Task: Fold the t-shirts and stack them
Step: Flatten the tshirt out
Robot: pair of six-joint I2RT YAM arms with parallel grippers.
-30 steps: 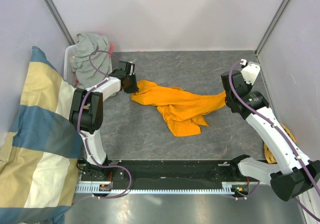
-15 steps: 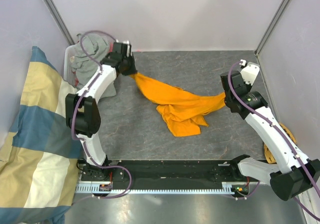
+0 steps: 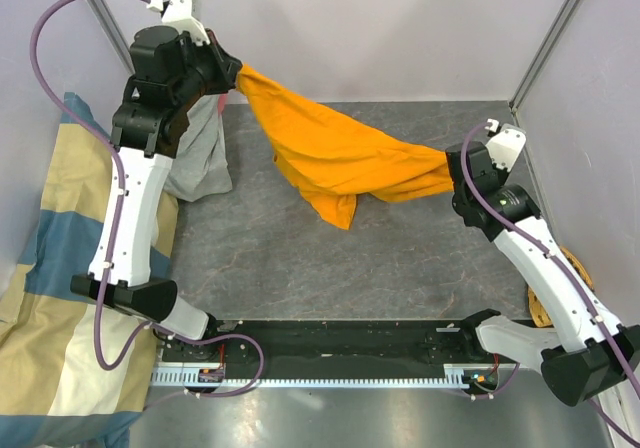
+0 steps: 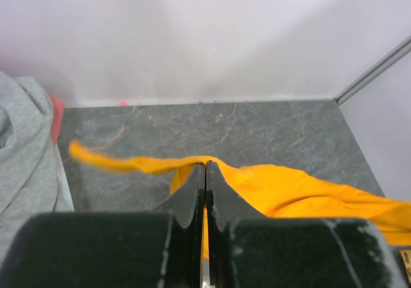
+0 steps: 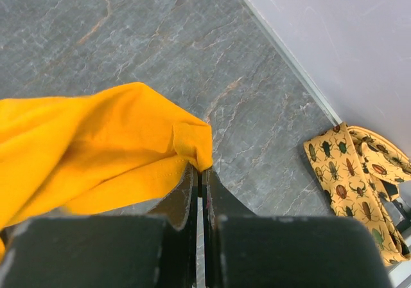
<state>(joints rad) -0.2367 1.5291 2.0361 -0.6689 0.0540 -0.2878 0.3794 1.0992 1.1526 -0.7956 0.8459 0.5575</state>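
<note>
The orange t-shirt hangs in bunched folds with a corner dangling below, so next my left gripper sets down its end of the t-shirt and takes the loose corner (image 3: 339, 215).
The orange t-shirt (image 3: 335, 153) hangs in the air, stretched between both grippers, its lower folds dangling over the table. My left gripper (image 3: 234, 76) is raised high at the back left and shut on one end of it (image 4: 276, 185). My right gripper (image 3: 452, 173) at the right is shut on the other end (image 5: 128, 146). The grey t-shirt (image 3: 197, 153) hangs bunched over the white bin at the left, under the left arm; it also shows in the left wrist view (image 4: 26, 146).
A cream-and-blue blocked cloth (image 3: 60, 268) lies along the left edge. A yellow beetle-print cloth (image 5: 359, 179) lies by the right wall, beside the right arm. Grey walls close in the back and sides.
My left arm has lifted its end of the orange t-shirt up and back to the left, pulling the shirt off the table into a taut hang. The right gripper has barely moved.
</note>
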